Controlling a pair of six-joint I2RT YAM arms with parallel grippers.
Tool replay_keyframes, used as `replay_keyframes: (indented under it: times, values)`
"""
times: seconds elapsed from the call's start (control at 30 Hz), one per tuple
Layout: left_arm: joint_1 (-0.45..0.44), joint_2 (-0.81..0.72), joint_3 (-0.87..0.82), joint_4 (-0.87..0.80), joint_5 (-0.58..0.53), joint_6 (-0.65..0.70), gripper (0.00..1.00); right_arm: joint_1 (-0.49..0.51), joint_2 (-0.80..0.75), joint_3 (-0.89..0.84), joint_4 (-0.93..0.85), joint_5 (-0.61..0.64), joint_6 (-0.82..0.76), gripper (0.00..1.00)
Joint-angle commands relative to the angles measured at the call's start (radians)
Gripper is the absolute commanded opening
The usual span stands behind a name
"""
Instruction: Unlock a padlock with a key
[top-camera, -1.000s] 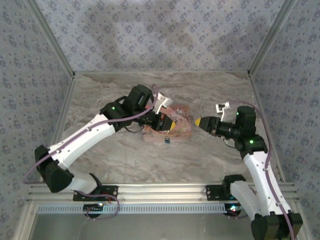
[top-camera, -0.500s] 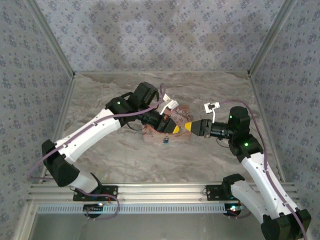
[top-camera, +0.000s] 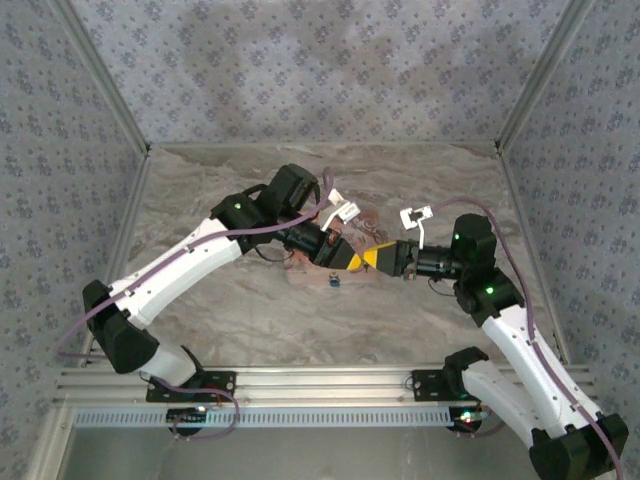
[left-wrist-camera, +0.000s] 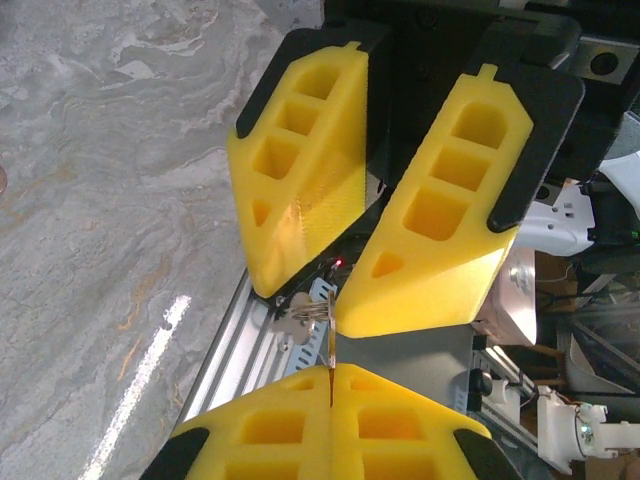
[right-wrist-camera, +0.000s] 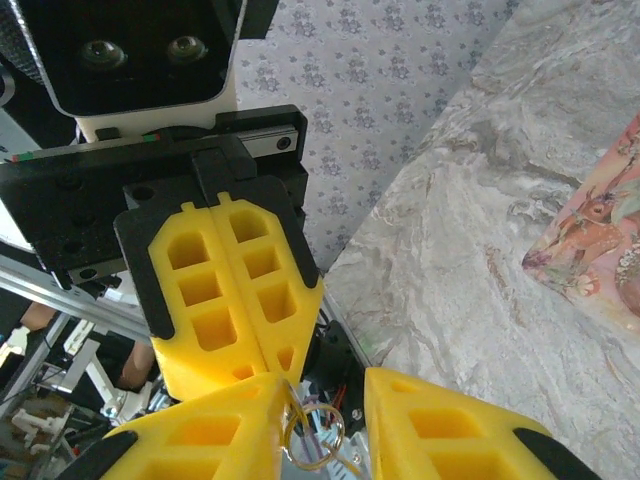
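Observation:
My left gripper holds the key far from its ring end, so next I pass the key to my right gripper and retake it closer to the ring (left-wrist-camera: 322, 312).
My left gripper (top-camera: 354, 260) is shut on a thin brass key (left-wrist-camera: 331, 345), seen edge-on and sticking out past its fingertips (left-wrist-camera: 331, 368). A wire key ring (right-wrist-camera: 316, 440) hangs from the key. My right gripper (top-camera: 376, 257) meets the left one tip to tip above the cloth. Its yellow fingers (right-wrist-camera: 225, 435) stand apart on either side of the key and ring, the key lying against one inner face. A small blue object (top-camera: 334, 281), seemingly the padlock, lies at the cloth's near edge, below both grippers.
A pink patterned cloth (top-camera: 362, 219) lies on the marble table (top-camera: 250, 320) under the grippers. Patterned walls close off the back and both sides. An aluminium rail (top-camera: 300, 378) runs along the near edge by the arm bases.
My right gripper has moved left until it meets the left gripper's tips, and its jaws have narrowed around the key. The left arm shifted slightly right, still shut on the key.

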Motion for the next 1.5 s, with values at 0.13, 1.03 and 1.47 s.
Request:
replay_keyframes:
  times: [0.13,1.03,1.47]
  values:
    - [-0.009,0.002,0.04,-0.016,0.028,0.028,0.0,0.015,-0.005,0.036,-0.005,-0.052,-0.024,0.21]
    - [0.072,-0.185,-0.152,0.207,-0.071,-0.102,0.44,0.025,-0.066,0.045,-0.015,0.056,-0.041,0.0]
    - [0.064,-0.399,-0.56,0.861,-0.332,-0.419,0.64,0.062,-0.085,-0.031,0.219,0.283,0.171,0.0]
